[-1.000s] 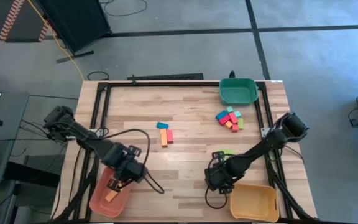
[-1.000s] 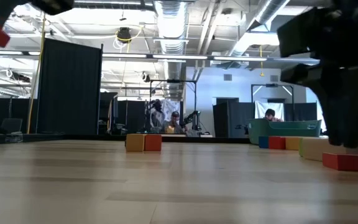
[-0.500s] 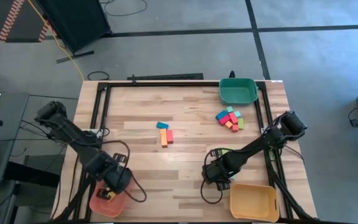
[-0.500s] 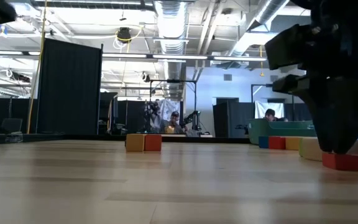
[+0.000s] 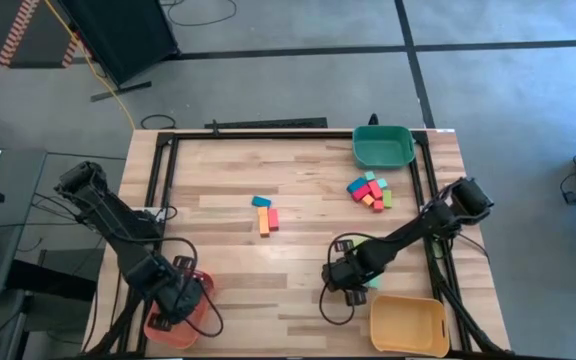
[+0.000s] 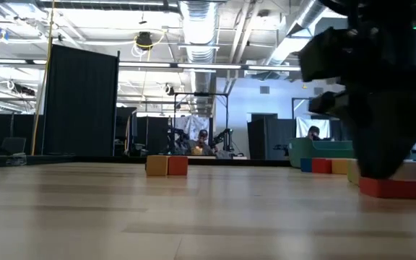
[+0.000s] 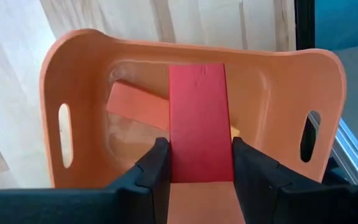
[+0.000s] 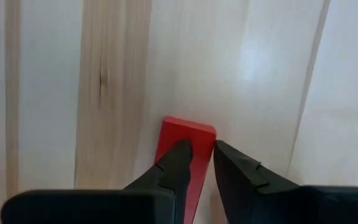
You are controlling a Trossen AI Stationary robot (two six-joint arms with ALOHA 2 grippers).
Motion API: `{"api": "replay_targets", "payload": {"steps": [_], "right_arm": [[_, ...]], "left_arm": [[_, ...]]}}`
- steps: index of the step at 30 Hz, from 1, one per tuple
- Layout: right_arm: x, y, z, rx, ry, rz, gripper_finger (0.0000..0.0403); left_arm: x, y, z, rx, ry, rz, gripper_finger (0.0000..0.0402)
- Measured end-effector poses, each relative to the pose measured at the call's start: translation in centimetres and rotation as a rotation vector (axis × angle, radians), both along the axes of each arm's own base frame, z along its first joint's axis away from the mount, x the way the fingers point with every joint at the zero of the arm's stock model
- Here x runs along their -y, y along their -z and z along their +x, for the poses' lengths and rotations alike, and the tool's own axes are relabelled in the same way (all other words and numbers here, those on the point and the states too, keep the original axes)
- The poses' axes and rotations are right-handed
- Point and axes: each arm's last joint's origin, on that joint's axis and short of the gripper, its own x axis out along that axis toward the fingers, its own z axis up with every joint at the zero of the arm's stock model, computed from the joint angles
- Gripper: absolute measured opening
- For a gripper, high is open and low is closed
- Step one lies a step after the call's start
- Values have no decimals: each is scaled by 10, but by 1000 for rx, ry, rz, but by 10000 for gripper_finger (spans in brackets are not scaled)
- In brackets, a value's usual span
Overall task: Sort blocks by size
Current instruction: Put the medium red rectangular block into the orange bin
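Next, my right gripper will lift away empty from the red block, which lies on the bare wood (image 5: 331, 272) (image 8: 238, 71) past the yellow tray's far corner, toward the salmon tray.
My left gripper (image 5: 175, 300) is over the salmon tray (image 5: 158, 330) at the table's near left corner, shut on a red bar (image 7: 201, 124). An orange bar (image 7: 135, 106) lies in the tray (image 7: 73, 74) below it. My right gripper (image 5: 348, 276) is low over the near right part of the table. Its fingers (image 8: 199, 160) are almost shut above a red block (image 8: 188, 134) that lies flat on the wood and also shows in the low view (image 6: 399, 188). A heap of blocks (image 5: 370, 192) lies at the far right, and a few more blocks (image 5: 265, 215) lie mid-table. My left gripper pinches the red bar's two long sides (image 7: 173, 155) between its two fingers, near the bar's end closest to the wrist. The fingers lie along the bar. The bar hangs clear above the tray, its free end toward the tray floor. My right gripper comes at the red block from above with its fingertips (image 8: 182, 152) at the block's top face. I cannot tell whether they touch it. The block lies flat on the table.
A green tray (image 5: 383, 146) stands at the far right corner and a yellow tray (image 5: 408, 323) at the near right corner, close to my right gripper. In the low view an orange and a red block (image 6: 167, 165) stand mid-table. Bare wood lies between the groups.
My left gripper has carried the red bar toward the table's near left corner and down, from beside the salmon tray to over it. My right gripper has shifted a little toward the table's left and far side, staying low over the red block.
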Motion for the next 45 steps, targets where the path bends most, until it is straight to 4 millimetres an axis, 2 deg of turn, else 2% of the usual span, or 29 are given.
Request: {"api": "replay_targets", "payload": {"steps": [4, 10, 17, 21, 27, 33, 37, 41, 45], "right_arm": [[9, -1, 10, 57, 2, 11, 102], [34, -3, 27, 140, 21, 9, 102], [59, -6, 41, 221, 27, -4, 102], [68, -6, 42, 209, 48, -10, 102], [62, -6, 41, 208, 32, -7, 102], [53, -6, 38, 200, 8, -4, 102], [48, -10, 33, 133, 4, -14, 102], [40, -21, 33, 103, -13, -19, 102], [30, -33, 36, 116, -38, -14, 102]], "left_arm": [[0, 0, -1, -5, -10, 6, 131], [-4, 2, -3, -13, -29, 62, 134], [-16, 36, -13, -129, -48, 119, 141], [-19, 43, -15, -153, -66, 136, 142], [-18, 43, -14, -139, -70, 128, 156], [-19, 43, -13, -130, -75, 132, 198], [-23, 41, -8, -134, -87, 138, 230], [-26, 27, 1, -113, -81, 127, 251], [-25, 4, 12, -21, -49, 121, 256]]}}
